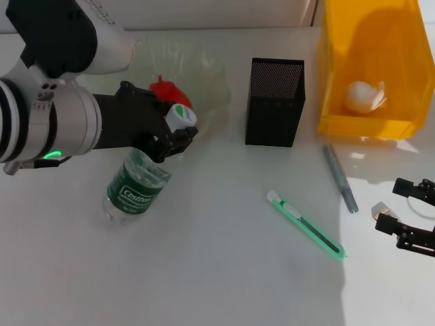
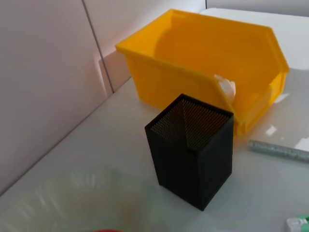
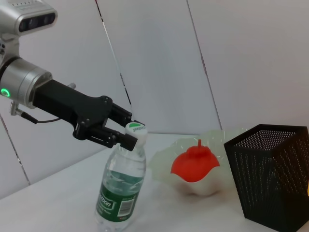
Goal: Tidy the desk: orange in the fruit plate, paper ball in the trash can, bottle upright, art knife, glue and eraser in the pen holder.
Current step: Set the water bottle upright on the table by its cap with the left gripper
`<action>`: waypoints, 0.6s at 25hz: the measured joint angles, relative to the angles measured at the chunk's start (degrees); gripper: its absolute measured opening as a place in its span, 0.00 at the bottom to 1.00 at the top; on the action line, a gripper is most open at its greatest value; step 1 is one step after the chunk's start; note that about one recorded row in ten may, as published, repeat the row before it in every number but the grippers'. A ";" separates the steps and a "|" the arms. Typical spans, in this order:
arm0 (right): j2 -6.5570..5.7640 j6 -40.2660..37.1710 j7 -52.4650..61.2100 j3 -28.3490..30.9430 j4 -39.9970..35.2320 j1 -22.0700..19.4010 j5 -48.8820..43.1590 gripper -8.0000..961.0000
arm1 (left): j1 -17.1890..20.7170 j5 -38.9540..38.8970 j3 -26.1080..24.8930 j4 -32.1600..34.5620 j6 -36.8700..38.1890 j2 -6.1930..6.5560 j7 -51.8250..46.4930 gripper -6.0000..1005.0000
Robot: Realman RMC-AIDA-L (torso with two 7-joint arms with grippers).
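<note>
I should use my left gripper to set the bottle upright on the desk (image 1: 156,183) just in front of the fruit plate and let go of it there. The bottle is still tilted now, held by its neck.
The clear water bottle (image 1: 136,189) with a green label is still tilted at the left; it also shows in the right wrist view (image 3: 120,186). My left gripper (image 1: 178,125) is shut on its neck just under the white cap (image 3: 135,128). A red-orange fruit (image 1: 168,92) lies in the clear fruit plate (image 1: 211,81). The paper ball (image 1: 365,96) lies in the yellow bin (image 1: 370,125). The green art knife (image 1: 306,225) and a grey glue stick (image 1: 340,180) lie right of the black mesh pen holder (image 1: 274,102). My right gripper (image 1: 393,204) is open at the right edge, with the small eraser (image 1: 380,210) by its fingertips.
The left wrist view shows the pen holder (image 2: 190,150) in front of the yellow bin (image 2: 203,63), the grey glue stick (image 2: 280,151) beside it and the plate's rim (image 2: 72,203) close by. A wall runs behind the desk.
</note>
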 joint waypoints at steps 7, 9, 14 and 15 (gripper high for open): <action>0.00 -0.11 0.74 -0.22 -0.09 0.51 0.00 0.87 | 1.56 -0.72 -3.03 3.42 2.87 0.02 0.05 0.45; 0.00 -0.11 0.75 -0.22 -0.09 0.56 0.00 0.87 | 1.94 -1.43 -3.74 3.82 2.96 0.02 0.06 0.45; 0.00 -0.11 0.75 -0.16 -0.09 0.60 0.00 0.87 | 2.49 -2.93 -5.38 3.98 3.78 0.01 0.22 0.45; 0.00 -0.11 0.76 -0.16 -0.09 0.60 0.00 0.87 | 2.54 -2.98 -5.47 4.02 3.97 0.01 0.24 0.45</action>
